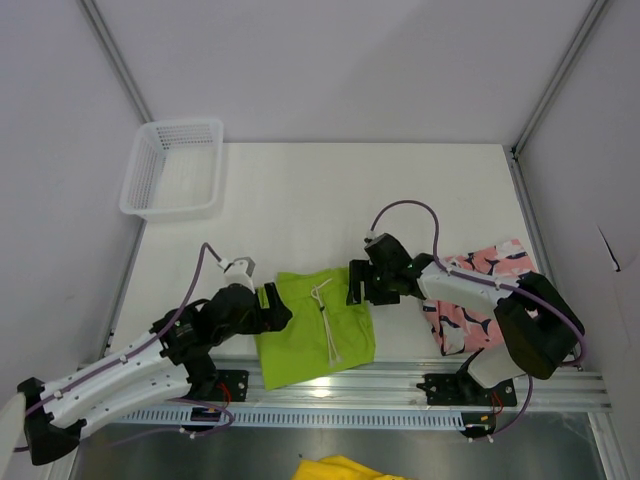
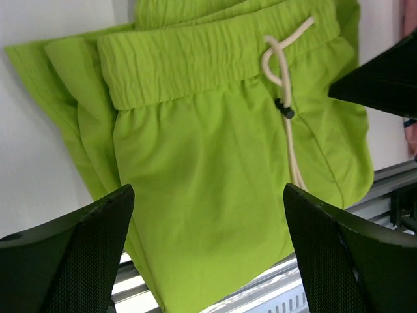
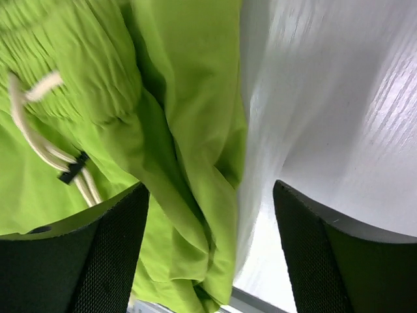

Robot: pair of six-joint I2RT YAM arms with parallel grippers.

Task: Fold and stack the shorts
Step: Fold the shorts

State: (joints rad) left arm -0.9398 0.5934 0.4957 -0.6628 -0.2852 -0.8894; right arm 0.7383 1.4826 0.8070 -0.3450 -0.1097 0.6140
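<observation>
My left gripper will grab the lime green shorts at their side edge (image 1: 262, 301) (image 2: 118, 151) farthest from the pink shorts, just below the green waistband.
The lime green shorts (image 1: 313, 327) lie folded near the table's front edge, waistband up, with a white drawstring (image 1: 325, 320). They also fill the left wrist view (image 2: 215, 163) and the left of the right wrist view (image 3: 163, 130). My left gripper (image 1: 275, 305) is open at their left edge, above the fabric. My right gripper (image 1: 358, 285) is open at their right edge, its jaws astride the folded fabric just below the waistband (image 3: 215, 254). The pink shorts with the navy-and-white print (image 1: 480, 290) lie at the right, partly under my right arm.
A white mesh basket (image 1: 175, 168) stands at the table's back left corner. A metal rail (image 1: 400, 385) runs along the front edge, with something yellow (image 1: 345, 468) below it. Grey walls close in both sides.
</observation>
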